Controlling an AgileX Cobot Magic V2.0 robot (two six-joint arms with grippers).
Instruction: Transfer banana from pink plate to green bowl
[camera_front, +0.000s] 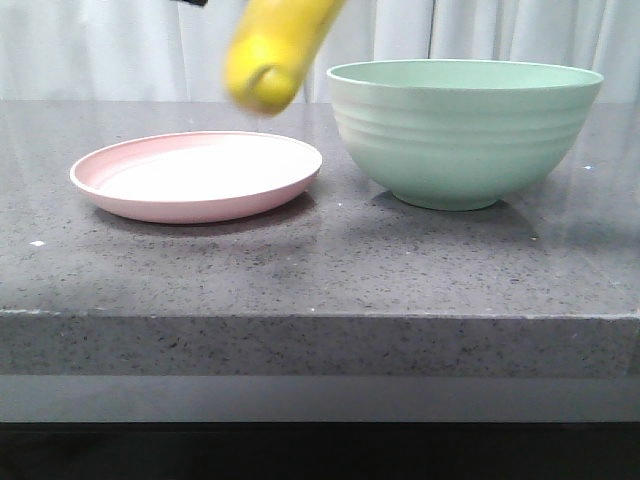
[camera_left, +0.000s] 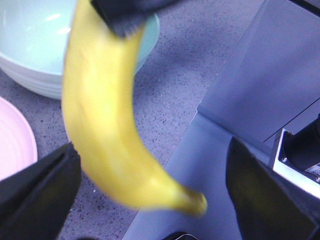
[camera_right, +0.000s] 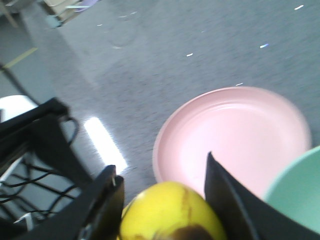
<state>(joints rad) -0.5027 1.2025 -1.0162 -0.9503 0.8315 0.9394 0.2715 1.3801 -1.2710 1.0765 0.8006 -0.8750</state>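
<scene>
I will release the banana from my right gripper inside the green bowl (camera_front: 475, 70), so it leans against the rim nearest the curtain.
The yellow banana (camera_front: 275, 50) hangs tilted in the air above the gap between the pink plate (camera_front: 200, 175) and the green bowl (camera_front: 460, 130). My right gripper (camera_right: 161, 167) is shut on the banana (camera_right: 170, 212), with the empty plate (camera_right: 235, 130) and the bowl's rim (camera_right: 295, 190) beyond it. In the left wrist view the banana (camera_left: 100, 115) is blurred, one black right finger (camera_left: 125, 15) clamps its upper end, and the bowl (camera_left: 30, 45) and plate (camera_left: 15, 140) lie behind. My left gripper (camera_left: 150, 150) is open, jaws wide either side of the banana, not touching it.
The grey speckled table (camera_front: 320, 260) ends at a front edge (camera_front: 320, 315). A white curtain (camera_front: 100, 50) hangs behind. Off the table, a black and white device (camera_left: 295, 155) shows in the left wrist view and a black wire frame (camera_right: 35, 150) in the right wrist view.
</scene>
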